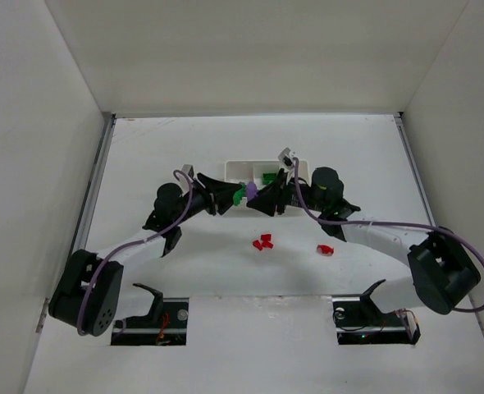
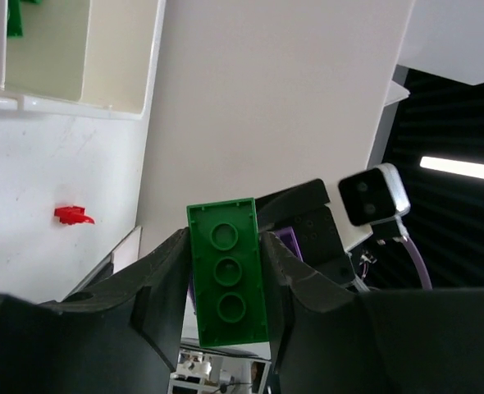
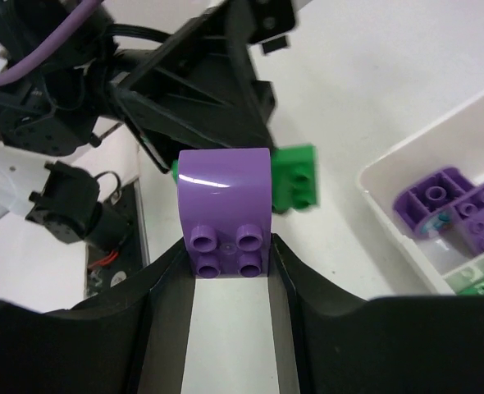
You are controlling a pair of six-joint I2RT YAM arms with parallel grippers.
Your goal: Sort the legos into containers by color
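Next, my left gripper lets go of the green lego near the front of the white tray's middle compartment (image 1: 264,191) (image 2: 15,48), next to the green legos.
My left gripper (image 1: 230,196) is shut on a green lego (image 1: 239,195), seen flat between its fingers in the left wrist view (image 2: 226,275). My right gripper (image 1: 267,198) is shut on a purple lego (image 1: 253,191) with a rounded top, which also shows in the right wrist view (image 3: 226,209). Both grippers meet tip to tip just in front of the white tray (image 1: 234,168). The tray holds green legos (image 1: 269,176) in its middle compartment and purple legos (image 3: 447,205) in another. Red legos (image 1: 262,242) lie on the table in front, with one more (image 1: 325,249) to the right.
White walls enclose the table on three sides. The tray's nearest compartment (image 2: 119,57) in the left wrist view shows nothing inside. A red lego (image 2: 72,215) lies on the table below the tray there. Purple cables loop over both arms.
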